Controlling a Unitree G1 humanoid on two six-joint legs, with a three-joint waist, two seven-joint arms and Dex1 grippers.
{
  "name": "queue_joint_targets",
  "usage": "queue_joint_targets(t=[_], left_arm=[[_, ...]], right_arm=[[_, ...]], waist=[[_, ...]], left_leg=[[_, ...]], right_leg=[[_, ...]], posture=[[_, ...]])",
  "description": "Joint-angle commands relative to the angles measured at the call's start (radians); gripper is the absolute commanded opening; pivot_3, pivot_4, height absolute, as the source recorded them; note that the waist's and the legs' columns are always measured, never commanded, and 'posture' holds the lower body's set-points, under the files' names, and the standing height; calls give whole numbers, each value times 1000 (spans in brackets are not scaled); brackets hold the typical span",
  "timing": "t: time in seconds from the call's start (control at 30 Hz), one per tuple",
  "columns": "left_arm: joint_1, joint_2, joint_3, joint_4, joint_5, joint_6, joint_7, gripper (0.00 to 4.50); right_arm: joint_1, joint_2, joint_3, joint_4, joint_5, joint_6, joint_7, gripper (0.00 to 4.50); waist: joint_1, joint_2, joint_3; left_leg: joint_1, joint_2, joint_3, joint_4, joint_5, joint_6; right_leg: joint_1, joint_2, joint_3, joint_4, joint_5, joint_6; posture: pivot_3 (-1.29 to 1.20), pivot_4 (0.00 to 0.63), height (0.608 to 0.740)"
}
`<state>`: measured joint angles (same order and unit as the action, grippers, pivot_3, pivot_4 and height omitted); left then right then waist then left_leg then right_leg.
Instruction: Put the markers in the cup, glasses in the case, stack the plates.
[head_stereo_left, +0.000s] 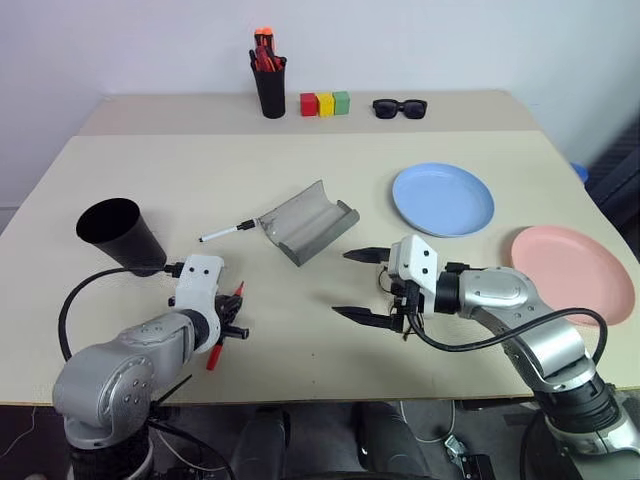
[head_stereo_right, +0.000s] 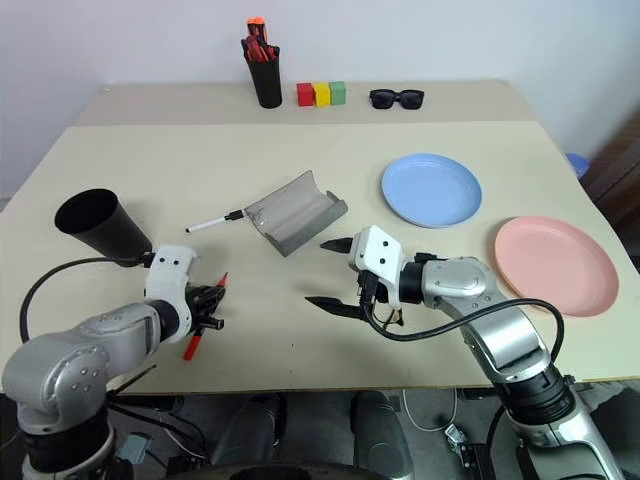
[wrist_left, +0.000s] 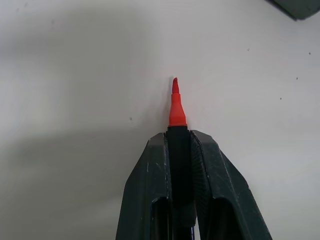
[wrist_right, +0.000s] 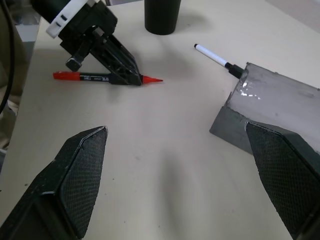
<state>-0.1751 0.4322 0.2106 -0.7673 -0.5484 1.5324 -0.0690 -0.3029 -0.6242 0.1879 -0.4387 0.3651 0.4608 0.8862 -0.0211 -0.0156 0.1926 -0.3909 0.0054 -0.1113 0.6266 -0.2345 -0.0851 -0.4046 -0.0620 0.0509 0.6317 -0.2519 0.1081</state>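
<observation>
The black marker with red ends will be released inside the wide black cup (head_stereo_left: 114, 221) behind my left gripper.
My left gripper (head_stereo_left: 233, 318) is shut on the black marker with red ends (wrist_left: 176, 107), low over the table's near left; the red tip sticks out past the fingers. The white marker (head_stereo_left: 228, 232) lies beside the open grey case (head_stereo_left: 308, 222) at mid-table. Behind my left wrist stands the black cup (head_stereo_left: 120, 235). My right gripper (head_stereo_left: 340, 283) hangs open in front of the case, holding nothing. The blue plate (head_stereo_left: 442, 198) and the pink plate (head_stereo_left: 570, 270) lie apart on the right. The glasses are under my right gripper and wrist.
At the table's back stand a slim black holder with red-orange pens (head_stereo_left: 269, 85), three coloured blocks (head_stereo_left: 325, 103) and black sunglasses (head_stereo_left: 400, 107). The table's front edge (head_stereo_left: 330, 398) runs just under both arms.
</observation>
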Motion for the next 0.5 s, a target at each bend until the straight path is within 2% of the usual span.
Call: queue_joint_targets(t=[0.03,0.13,0.23,0.3,0.4,0.5], left_arm=[[-31,76,8,-31,25,-241,-110,7],[-55,138,37,-33,49,-472,-215,7],[-121,122,86,6,54,-611,-226,7],[-166,116,113,48,104,-722,-200,7],[-209,148,147,151,280,-893,-86,7],[-229,166,192,257,385,-1008,-8,7]], right_arm=[[-20,41,-31,-7,0,-25,-45,4500],[-33,79,-33,22,-14,-44,-82,4500],[-49,109,-23,45,-29,-64,-104,4500],[-66,135,-18,61,-39,-76,-119,4500],[-116,208,-16,85,-65,-102,-184,4500],[-202,343,-45,133,-79,-116,-320,4500]], waist=[[2,0,0],[4,0,0],[7,0,0],[6,0,0],[-3,0,0],[-17,0,0]], left_leg=[[0,0,0,0,0,0],[-1,0,0,-1,0,0],[-1,0,0,-1,0,0],[-2,0,1,-1,0,0],[-1,0,1,-2,0,0],[0,1,0,-4,0,0]], right_leg=[[0,0,0,0,0,0],[-1,0,0,-1,0,0],[-1,-1,0,-2,0,0],[-1,-1,0,-2,0,0],[-1,0,0,-1,0,0],[-2,1,0,0,0,0]], posture=[[0,150,740],[0,150,740],[0,150,740],[0,150,740],[0,150,740],[0,150,740]])
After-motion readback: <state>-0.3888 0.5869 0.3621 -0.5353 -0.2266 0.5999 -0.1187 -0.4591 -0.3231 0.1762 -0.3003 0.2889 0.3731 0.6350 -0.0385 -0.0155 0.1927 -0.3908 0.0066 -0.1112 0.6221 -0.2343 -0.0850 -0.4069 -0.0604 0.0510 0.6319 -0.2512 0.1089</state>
